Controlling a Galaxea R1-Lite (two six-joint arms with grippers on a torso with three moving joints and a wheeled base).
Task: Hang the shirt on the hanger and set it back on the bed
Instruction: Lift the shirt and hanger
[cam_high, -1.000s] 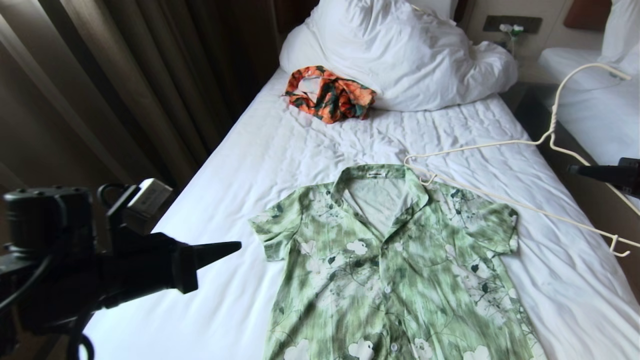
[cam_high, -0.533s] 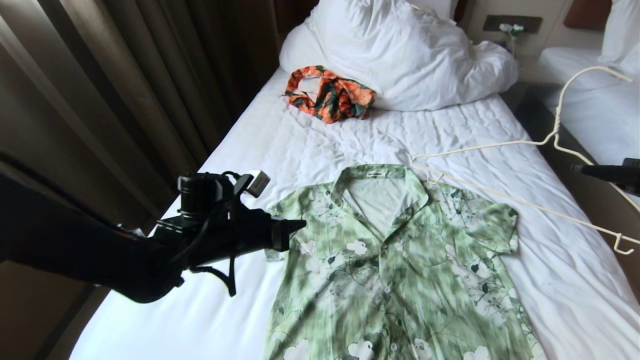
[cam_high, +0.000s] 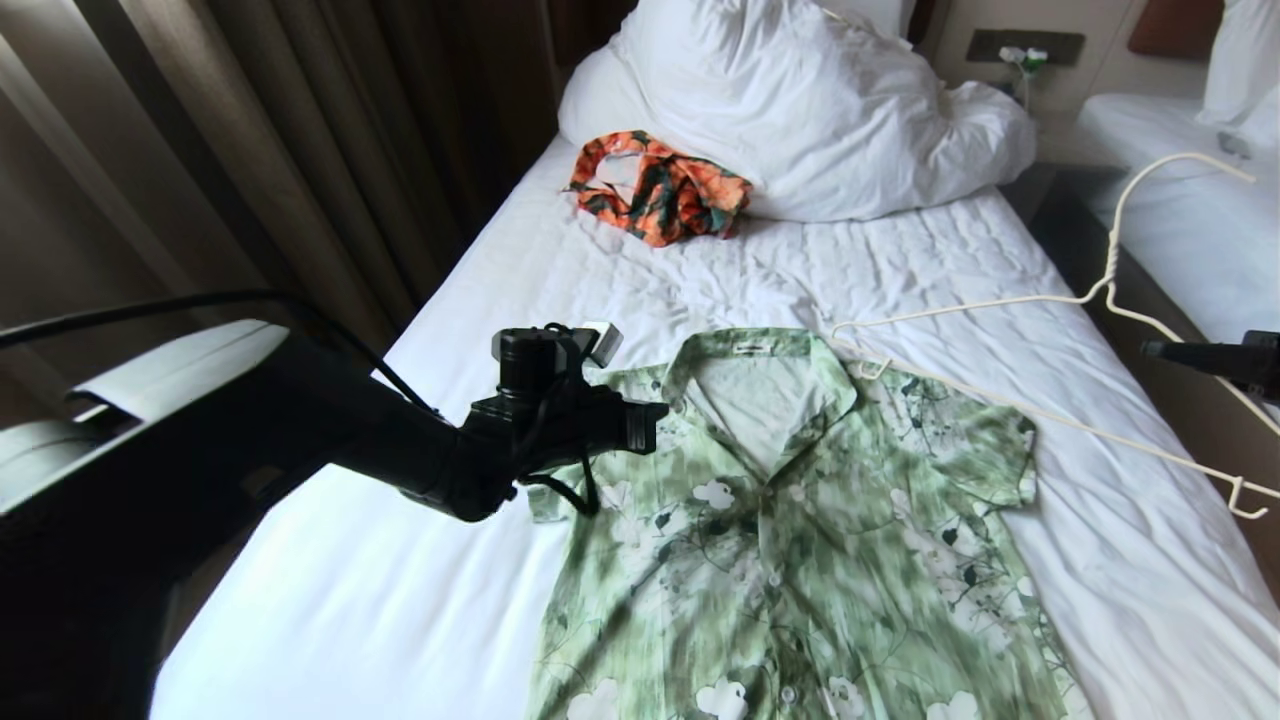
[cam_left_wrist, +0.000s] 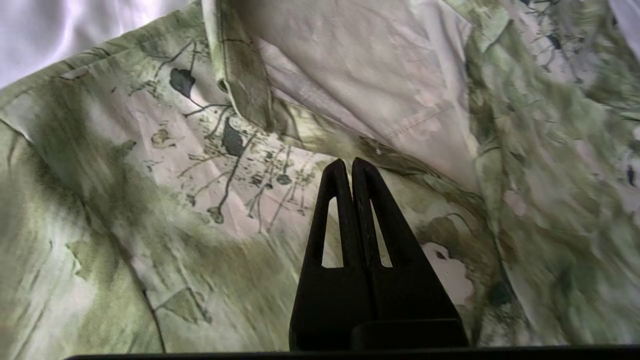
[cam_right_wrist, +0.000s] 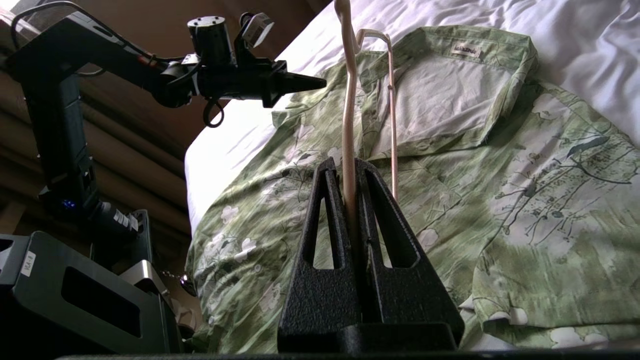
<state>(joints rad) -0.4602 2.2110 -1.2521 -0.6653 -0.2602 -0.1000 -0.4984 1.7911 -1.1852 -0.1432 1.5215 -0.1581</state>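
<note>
Next, I should use my left gripper to grab the collar's front corner (cam_high: 675, 398) (cam_left_wrist: 255, 107) on the green flowered shirt, on the side away from the cream wire hanger.
The green flowered shirt (cam_high: 790, 530) lies flat and face up on the bed (cam_high: 420, 600), collar toward the pillows. My left gripper (cam_high: 660, 412) is shut and empty, hovering over the shirt's shoulder just left of the collar; in the left wrist view its tips (cam_left_wrist: 348, 162) point at the collar's fold on the shirt (cam_left_wrist: 175, 165). My right gripper (cam_high: 1150, 348) at the bed's right edge is shut on the cream wire hanger (cam_high: 1010, 300), holding it tilted in the air. One hanger end (cam_high: 868, 368) sits by the right of the collar. The wire (cam_right_wrist: 348, 100) runs up between the right gripper's (cam_right_wrist: 348, 162) tips.
A crumpled orange-and-green garment (cam_high: 655, 190) lies by the bunched white duvet (cam_high: 800, 100) at the head of the bed. Brown curtains (cam_high: 250, 150) hang along the left side. A second bed (cam_high: 1190, 220) stands right, across a dark gap.
My left arm has swung from beyond the bed's left edge inward to the shirt's shoulder beside the collar. The hanger has shifted slightly right and lower with the right gripper.
</note>
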